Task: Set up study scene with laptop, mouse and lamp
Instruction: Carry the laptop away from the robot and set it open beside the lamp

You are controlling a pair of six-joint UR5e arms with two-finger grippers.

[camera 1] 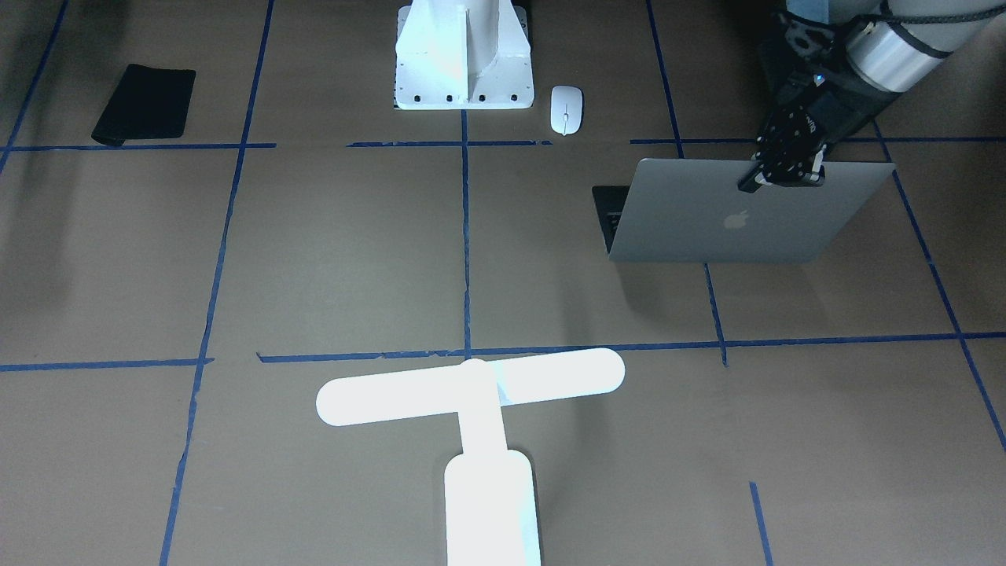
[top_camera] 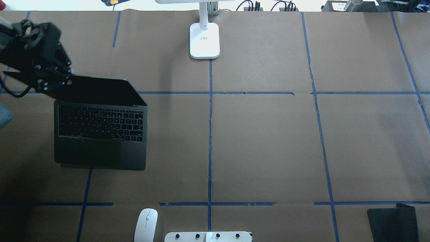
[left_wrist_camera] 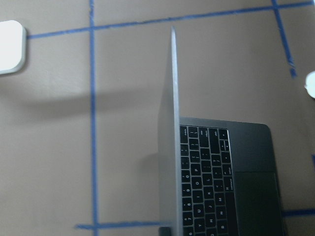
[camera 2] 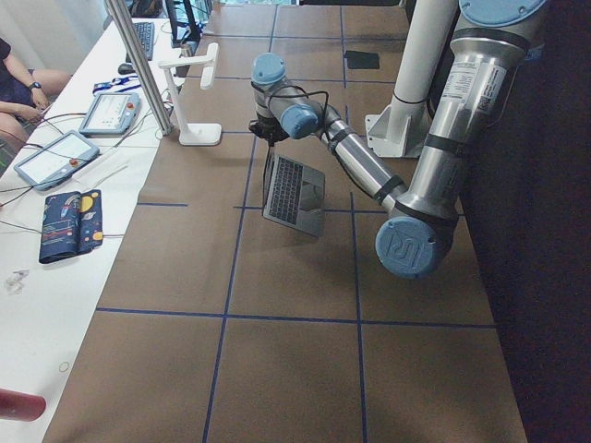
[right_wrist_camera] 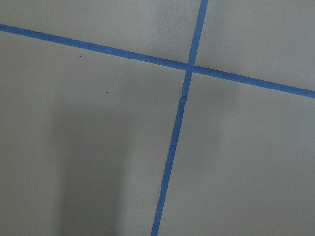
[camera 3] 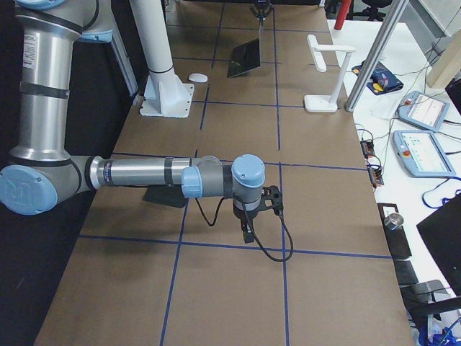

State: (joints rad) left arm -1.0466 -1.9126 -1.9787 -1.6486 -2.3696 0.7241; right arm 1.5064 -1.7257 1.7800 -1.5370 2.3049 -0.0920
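Note:
Next, my left gripper lets go of the grey laptop on the table (camera 1: pixel 582 313) (left_wrist_camera: pixel 123 117) by the lamp, alongside the centre tape line.
The grey laptop (camera 1: pixel 707 224) hangs open in the air over the robot's left side of the table, its keyboard (top_camera: pixel 100 124) facing the robot. My left gripper (camera 1: pixel 780 179) pinches the top edge of its lid, near the middle. The left wrist view looks down the lid edge-on (left_wrist_camera: pixel 172 147). The white mouse (camera 1: pixel 566 108) lies beside the pedestal, near the table's robot-side edge (top_camera: pixel 146 224). The glowing T-shaped lamp (camera 1: pixel 471 393) stands at the far middle, its base (top_camera: pixel 204 40) on the centre tape line. My right gripper (camera 3: pixel 248 229) shows only in the exterior right view, hanging low over bare table; it is fully open.
A black mat (camera 1: pixel 145 102) lies on the robot's right near the robot-side edge (top_camera: pixel 393 222). The white bolted pedestal (camera 1: pixel 464 55) stands at the robot's base. Blue tape lines (right_wrist_camera: pixel 187 69) divide the brown table. Tablets and cables sit on the side desk (camera 2: pixel 65 157).

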